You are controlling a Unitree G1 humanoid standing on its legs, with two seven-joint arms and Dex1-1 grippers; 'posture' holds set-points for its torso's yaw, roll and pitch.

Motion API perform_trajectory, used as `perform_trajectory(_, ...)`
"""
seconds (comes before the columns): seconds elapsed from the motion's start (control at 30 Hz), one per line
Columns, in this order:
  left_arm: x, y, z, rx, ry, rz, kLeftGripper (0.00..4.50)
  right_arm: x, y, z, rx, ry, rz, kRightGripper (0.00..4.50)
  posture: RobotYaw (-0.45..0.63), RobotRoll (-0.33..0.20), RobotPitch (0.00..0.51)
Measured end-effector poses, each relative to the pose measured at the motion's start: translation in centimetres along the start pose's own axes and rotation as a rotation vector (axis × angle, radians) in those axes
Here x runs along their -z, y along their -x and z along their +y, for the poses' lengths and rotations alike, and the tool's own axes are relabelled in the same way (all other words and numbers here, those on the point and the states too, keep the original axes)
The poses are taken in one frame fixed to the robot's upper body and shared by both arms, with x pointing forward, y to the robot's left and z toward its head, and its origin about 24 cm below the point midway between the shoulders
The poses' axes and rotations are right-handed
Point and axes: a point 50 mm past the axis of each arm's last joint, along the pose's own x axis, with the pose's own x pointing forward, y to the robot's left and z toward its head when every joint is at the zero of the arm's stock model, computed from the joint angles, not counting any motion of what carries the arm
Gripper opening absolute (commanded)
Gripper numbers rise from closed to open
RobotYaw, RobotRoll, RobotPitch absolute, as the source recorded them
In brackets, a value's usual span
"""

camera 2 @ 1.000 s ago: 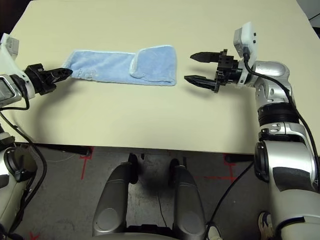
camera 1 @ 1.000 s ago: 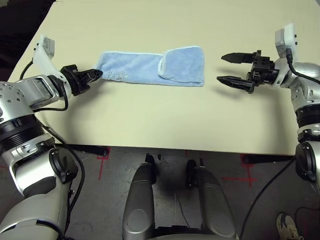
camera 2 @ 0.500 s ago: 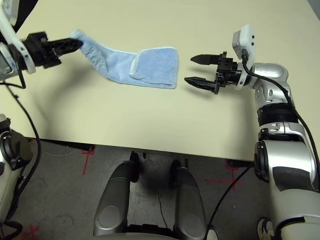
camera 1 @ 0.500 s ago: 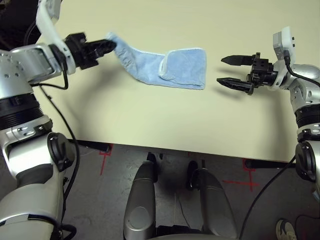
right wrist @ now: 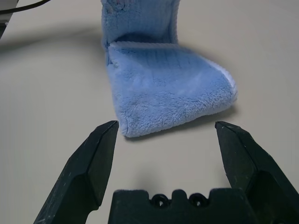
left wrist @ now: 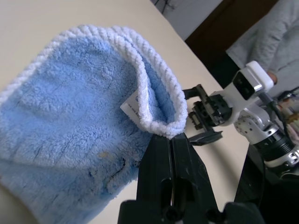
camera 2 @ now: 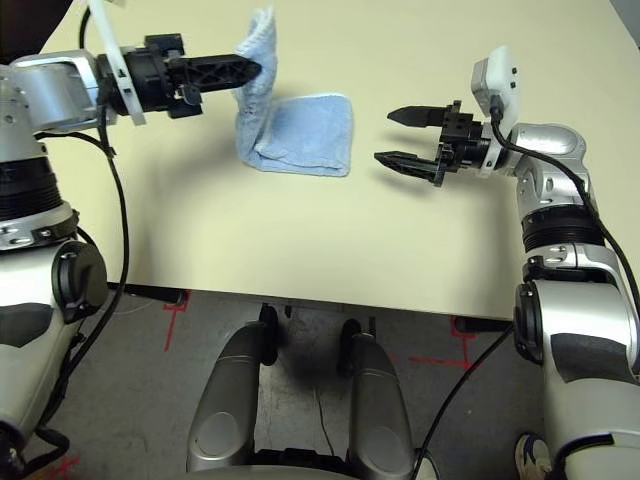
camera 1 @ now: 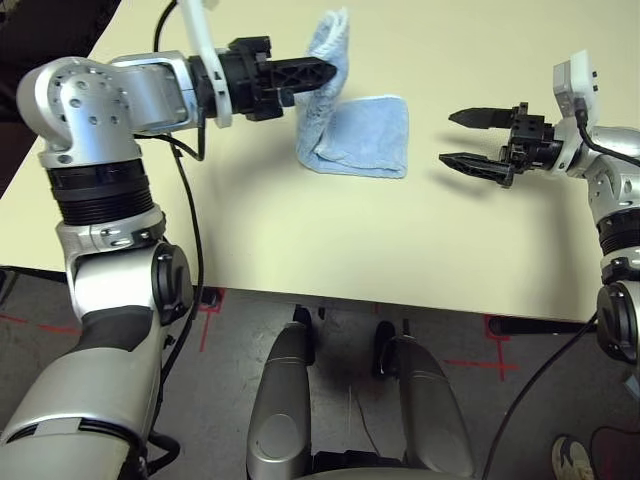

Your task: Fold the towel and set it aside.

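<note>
Next, I let go of the towel's raised end with my left gripper on the folded part (camera 1: 390,133), near the edge that faces my right gripper.
The light-blue towel (camera 1: 345,125) with white stitched edging lies partly folded on the table. My left gripper (camera 1: 325,70) is shut on the towel's left end and holds it raised above the folded part, so the cloth stands up in a loop. In the left wrist view the white-edged hem (left wrist: 159,109) and a small white tag (left wrist: 130,106) sit just above the closed fingers (left wrist: 159,163). To the right of the towel my right gripper (camera 1: 460,138) stands open, apart from the cloth, its fingers (right wrist: 91,161) facing the folded part (right wrist: 173,91).
The cream table (camera 1: 300,240) has free room in front of and to the right of the towel. Its front edge runs across the lower part of the eye views. A person in grey (left wrist: 266,42) is off the right side.
My left gripper has lifted the towel's left end up and carried it right, over the folded part. The right gripper has stayed open in place.
</note>
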Motion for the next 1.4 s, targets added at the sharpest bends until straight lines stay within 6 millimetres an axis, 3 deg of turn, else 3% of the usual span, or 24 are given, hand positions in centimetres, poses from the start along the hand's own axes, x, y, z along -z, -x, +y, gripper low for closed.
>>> perform_trajectory(0.23,1.3,-2.6,0.6,-0.007,-0.031,0.041,0.03,-0.1,0.4,-0.2,0.019,0.005,0.007,4.5,0.11,0.0,0.301)
perform_trajectory(0.73,3.9,-5.4,0.6,0.057,-0.069,0.171,0.03,-0.2,0.7,-0.3,0.043,0.014,0.011,4.5,0.1,0.0,0.304)
perform_trajectory(0.87,5.0,-6.2,1.7,0.009,-0.077,0.189,0.98,-0.2,0.7,-0.3,0.045,0.016,0.01,4.5,0.1,0.0,0.306)
perform_trajectory(1.03,5.3,-6.3,2.5,-0.024,-0.125,0.199,2.89,-0.2,0.8,-0.3,0.047,0.016,0.011,4.5,0.1,0.0,0.305)
perform_trajectory(1.17,4.8,-4.9,2.0,0.078,-0.157,0.232,4.48,-0.2,0.8,-0.3,0.038,0.014,0.012,4.5,0.11,0.0,0.304)
perform_trajectory(1.4,1.8,-0.8,0.8,0.388,-0.305,0.156,4.48,-1.1,-0.7,-0.7,0.018,-0.008,-0.058,4.5,0.12,0.0,0.313)
